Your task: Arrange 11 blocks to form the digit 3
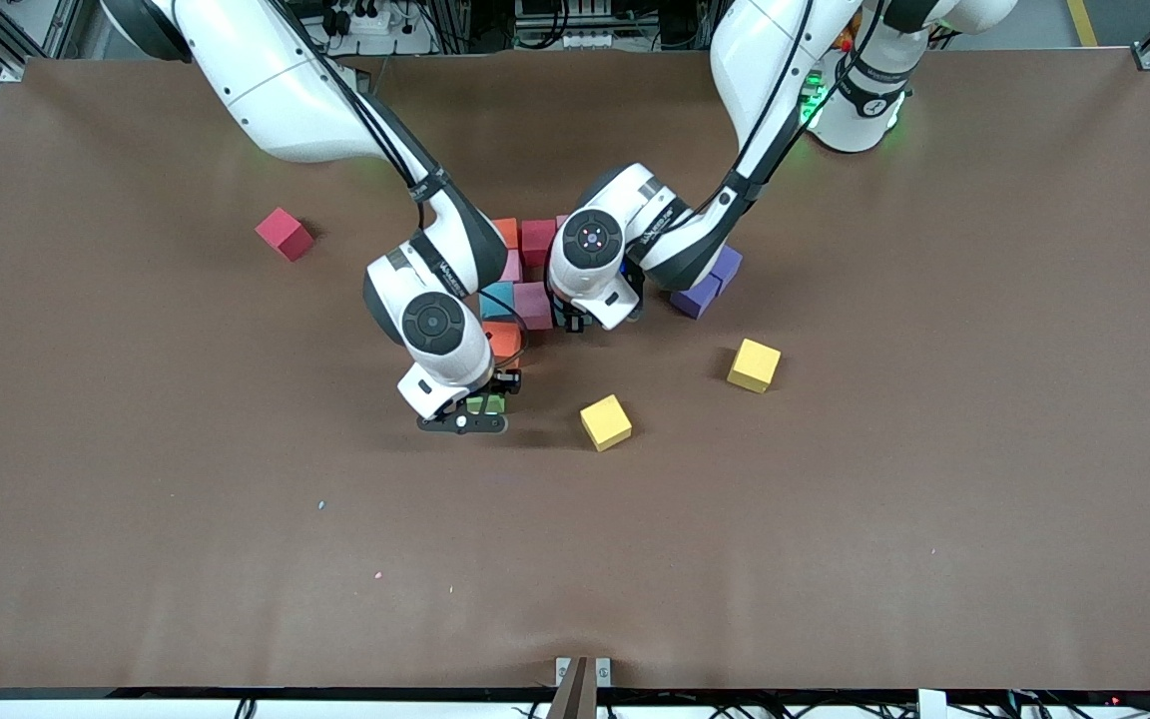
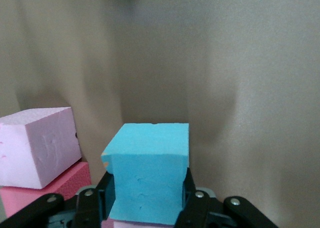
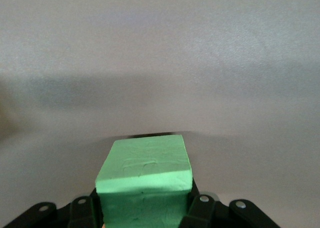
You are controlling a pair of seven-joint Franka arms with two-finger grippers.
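My right gripper should set the green block down against the front-camera side of the nearer orange block (image 1: 495,377).
My right gripper (image 1: 475,411) is shut on a green block (image 1: 486,403), (image 3: 145,180), low over the table just nearer the front camera than an orange block (image 1: 502,342). My left gripper (image 1: 575,322) is shut on a blue block (image 2: 147,173), beside the cluster; its hand hides that block in the front view. The cluster holds another orange block (image 1: 505,232), a deep pink one (image 1: 538,240), a blue one (image 1: 497,300) and a pink one (image 1: 533,305). Pink blocks (image 2: 37,145) show beside the held blue one. Two yellow blocks (image 1: 605,421), (image 1: 754,364) and a red block (image 1: 284,234) lie apart.
Two purple cubes (image 1: 703,292) sit by the left arm's wrist, toward the left arm's end of the cluster. The brown table (image 1: 236,519) stretches bare nearer the front camera. Both arms crowd over the cluster at mid-table.
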